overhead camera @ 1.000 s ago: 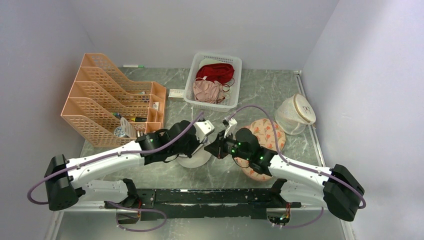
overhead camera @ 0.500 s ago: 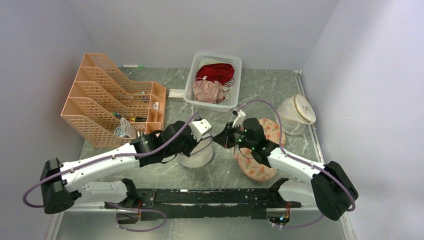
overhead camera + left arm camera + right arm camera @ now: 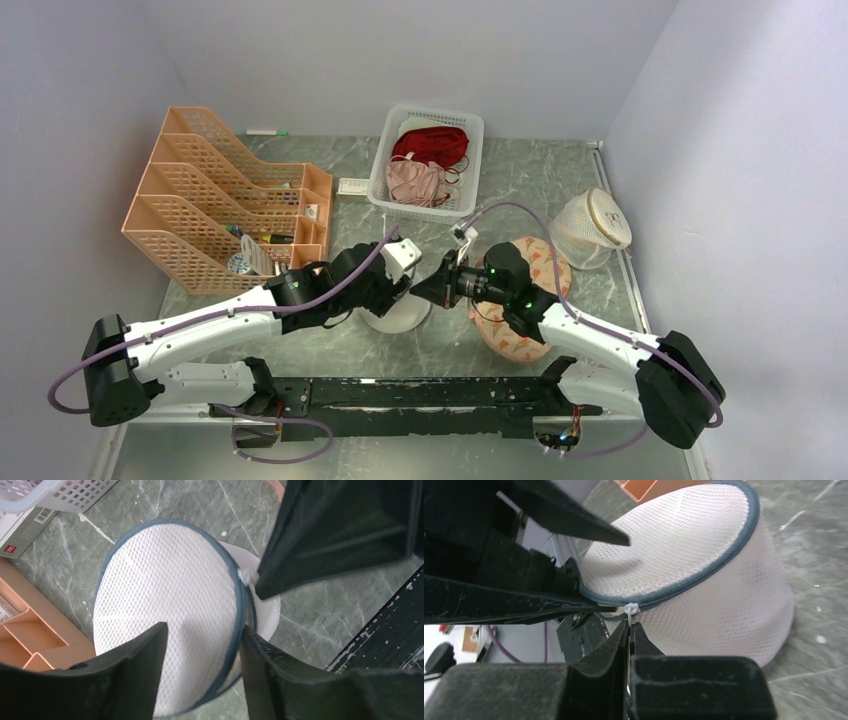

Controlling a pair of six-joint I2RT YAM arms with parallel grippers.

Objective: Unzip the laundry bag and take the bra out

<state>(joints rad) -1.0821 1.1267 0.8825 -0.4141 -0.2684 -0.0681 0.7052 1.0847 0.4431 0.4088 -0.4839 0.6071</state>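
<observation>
Next, my left gripper pinches the laundry bag's rim behind the zip-tie pull (image 3: 241, 606) before my right gripper pulls, because the rim sits loose in that open left gripper.
The laundry bag (image 3: 165, 600) is a white mesh drum with a blue-grey zipper rim, standing on the table between the two arms (image 3: 396, 318). My left gripper (image 3: 204, 628) is open over its top. One finger lies on the mesh lid and the other just outside the rim. My right gripper (image 3: 630, 626) is shut on the white zip-tie pull (image 3: 630, 610) of the zipper at the bag's rim, close to the left fingers. The zipper line (image 3: 684, 582) looks closed along the part I see. The bra is hidden.
An orange file organiser (image 3: 225, 200) stands at the back left. A white basket (image 3: 432, 108) at the back holds a dark red and a pale pink garment. A floral peach pouch (image 3: 540, 270) lies under the right arm, and a translucent round bag (image 3: 592, 228) sits at right.
My left gripper has opened over the bag's lid. The right gripper, still shut on the pull, rose a little. The bag stays in place.
</observation>
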